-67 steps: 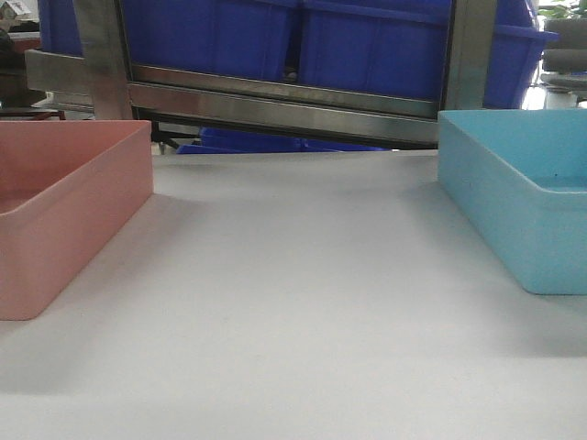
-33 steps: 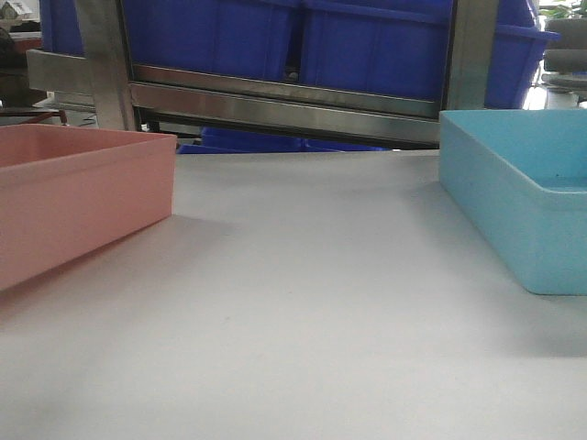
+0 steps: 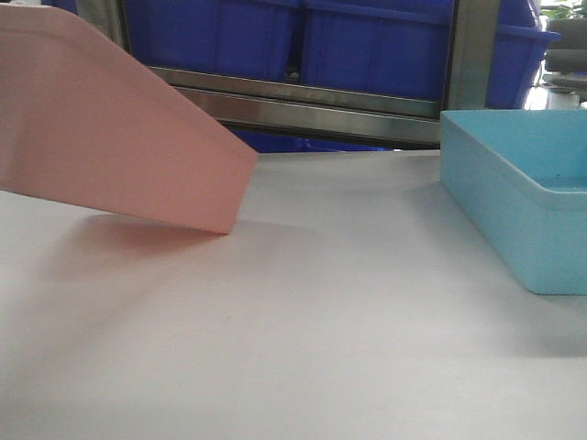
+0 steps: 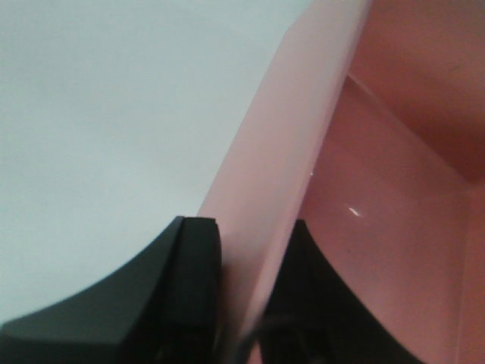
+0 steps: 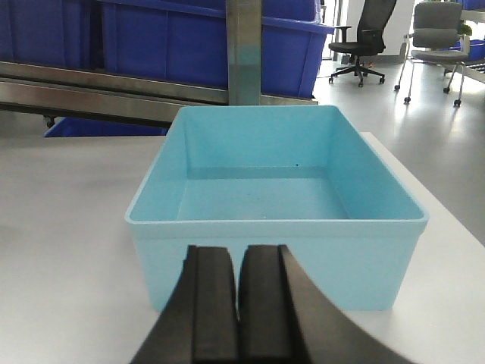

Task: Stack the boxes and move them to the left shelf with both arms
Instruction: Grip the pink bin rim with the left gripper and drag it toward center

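Note:
Next, my left gripper needs to carry the salmon pink box toward the center and lower it before letting go, so that it rests on the bare white table (image 3: pixel 272 252), beside the light blue box. The pink box now hangs tilted above the table.
The salmon pink box (image 3: pixel 119 137) hangs tilted above the white table, its lower corner near the surface at centre left. My left gripper (image 4: pixel 254 288) is shut on the pink box's wall (image 4: pixel 288 152), one finger outside and one inside. The light blue box (image 3: pixel 523 192) rests on the table at the right. In the right wrist view that light blue box (image 5: pixel 276 197) stands empty just ahead of my right gripper (image 5: pixel 239 265), which is shut on nothing and a little short of the near wall. The left shelf is out of view.
Behind the white table (image 3: pixel 321 339) runs a steel rack bar (image 3: pixel 312 115) with upright posts and dark blue crates (image 3: pixel 303 41) on it. Office chairs (image 5: pixel 364 38) stand on the floor beyond the table's right edge.
The pink box has been lifted off the table and swung right, tilting steeply, from flat at the far left a second ago. The blue box has not moved.

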`<state>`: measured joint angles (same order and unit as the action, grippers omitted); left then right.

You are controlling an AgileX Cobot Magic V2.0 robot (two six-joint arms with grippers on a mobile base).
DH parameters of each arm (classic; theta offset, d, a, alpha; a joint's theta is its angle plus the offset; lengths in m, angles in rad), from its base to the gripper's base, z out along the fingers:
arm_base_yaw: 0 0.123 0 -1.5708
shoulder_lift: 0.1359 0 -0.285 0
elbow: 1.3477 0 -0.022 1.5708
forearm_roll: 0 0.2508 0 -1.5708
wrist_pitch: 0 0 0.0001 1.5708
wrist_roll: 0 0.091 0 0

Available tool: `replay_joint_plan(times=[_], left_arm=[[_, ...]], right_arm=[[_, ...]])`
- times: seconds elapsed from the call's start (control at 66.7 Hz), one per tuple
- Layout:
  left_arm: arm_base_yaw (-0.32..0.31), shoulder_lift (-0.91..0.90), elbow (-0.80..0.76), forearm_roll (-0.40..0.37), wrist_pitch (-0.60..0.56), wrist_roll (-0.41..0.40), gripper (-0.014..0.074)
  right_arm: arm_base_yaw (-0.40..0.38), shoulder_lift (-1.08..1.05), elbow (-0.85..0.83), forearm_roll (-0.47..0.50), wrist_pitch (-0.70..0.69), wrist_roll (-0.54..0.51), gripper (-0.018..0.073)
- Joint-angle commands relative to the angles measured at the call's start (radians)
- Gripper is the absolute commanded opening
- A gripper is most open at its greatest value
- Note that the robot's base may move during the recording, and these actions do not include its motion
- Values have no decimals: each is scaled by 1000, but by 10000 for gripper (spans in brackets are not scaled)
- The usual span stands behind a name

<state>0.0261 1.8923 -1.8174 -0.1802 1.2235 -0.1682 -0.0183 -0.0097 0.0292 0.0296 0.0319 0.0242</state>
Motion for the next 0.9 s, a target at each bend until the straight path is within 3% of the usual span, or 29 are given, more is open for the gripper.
replay_joint_plan(times=[0.0, 0.24, 0.465, 0.555, 0.885], left_arm=[[-78, -78, -40, -17, -34, -106, -3], [-302, -76, -1, 191, -120, -388, -2], [-421, -76, 101, 229, -296, -639, -2], [-441, -65, 146, 231, -337, -688, -2], [-497, 76, 194, 248, -347, -689, -3]], right_arm=[[1, -21, -18, -2, -94, -8, 55], [1, -21, -18, -1, -95, -8, 55], [1, -21, -18, -1, -97, -8, 55], [1, -21, -18, -1, -97, -8, 55], [1, -21, -18, -1, -97, -8, 55]])
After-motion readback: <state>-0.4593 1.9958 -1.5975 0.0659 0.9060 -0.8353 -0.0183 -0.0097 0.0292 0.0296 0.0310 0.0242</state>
